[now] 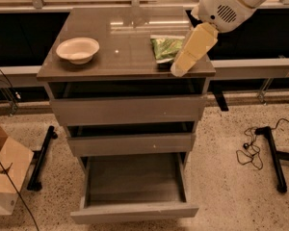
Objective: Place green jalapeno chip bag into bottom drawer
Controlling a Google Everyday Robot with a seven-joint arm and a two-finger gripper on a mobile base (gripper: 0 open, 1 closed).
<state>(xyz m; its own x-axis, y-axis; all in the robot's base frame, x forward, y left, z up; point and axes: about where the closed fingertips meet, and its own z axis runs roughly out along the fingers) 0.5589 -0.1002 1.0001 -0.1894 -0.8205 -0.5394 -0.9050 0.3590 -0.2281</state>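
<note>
The green jalapeno chip bag has a far end [181, 46] that points away from the white bowl, and my gripper should close on it next.
The green jalapeno chip bag [164, 47] lies flat on the right part of the grey cabinet top [120, 42]. My arm reaches in from the upper right. Its cream end piece with the gripper [178, 69] hangs over the bag's right side, by the top's front right edge, and hides part of the bag. I cannot tell whether it touches the bag. The bottom drawer [135, 211] is pulled out and its tray is empty. The two upper drawers [127, 110] are pushed in or nearly so.
A white bowl [77, 49] sits on the left of the cabinet top. A cardboard box [2, 177] stands on the floor at the left. Black stand legs [273, 158] and a loose cable [250, 150] lie on the floor at the right.
</note>
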